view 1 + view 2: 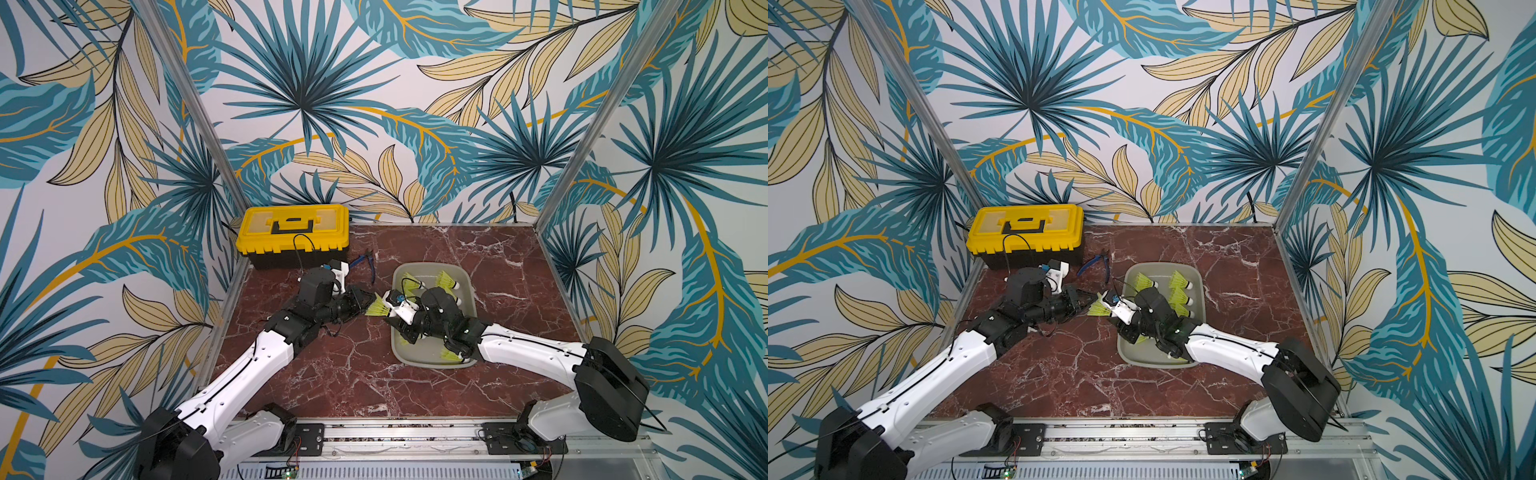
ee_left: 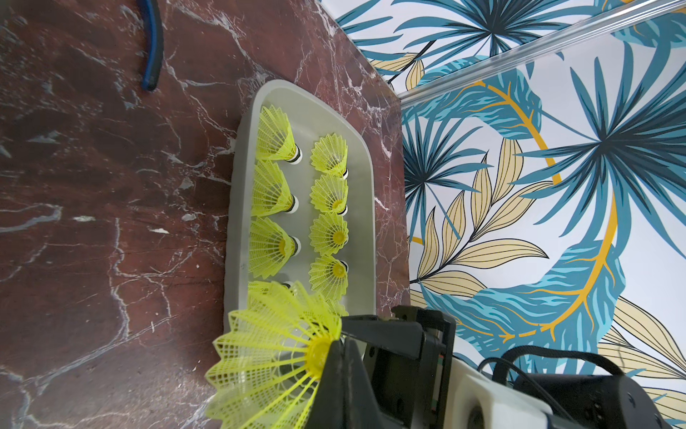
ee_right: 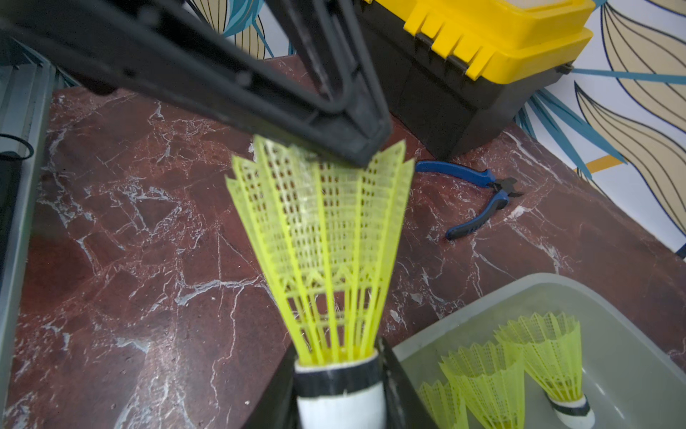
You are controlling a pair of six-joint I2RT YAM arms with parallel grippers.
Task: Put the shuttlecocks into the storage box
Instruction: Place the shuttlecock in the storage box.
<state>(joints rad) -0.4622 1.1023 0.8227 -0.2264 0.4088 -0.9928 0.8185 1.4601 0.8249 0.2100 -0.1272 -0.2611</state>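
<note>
Next, I take hold of the skirt's side (image 3: 332, 204) again with my left gripper at a steeper angle while my right gripper holds the shuttlecock's tip, as the skirt's opening faces my left gripper.
One neon yellow-green shuttlecock (image 1: 376, 309) (image 1: 1098, 308) hangs between my two grippers, just left of the storage box (image 1: 419, 353) (image 1: 1200, 286). My left gripper (image 1: 366, 304) (image 2: 339, 345) is shut on the skirt's wall. In the right wrist view its black fingers (image 3: 334, 122) pinch the skirt's rim. My right gripper (image 1: 390, 312) (image 3: 339, 386) is shut on the white, black-banded tip of that shuttlecock (image 3: 323, 241). Several more shuttlecocks (image 2: 330, 237) (image 3: 549, 341) lie in two rows in the grey box (image 2: 241, 208). My right arm covers part of the box in both top views.
A yellow-lidded black toolbox (image 1: 293, 232) (image 3: 482, 44) stands at the back left. Blue-handled pliers (image 1: 368, 262) (image 3: 475, 193) lie on the red marble top between it and the box. Aluminium posts and patterned walls close in the sides and back.
</note>
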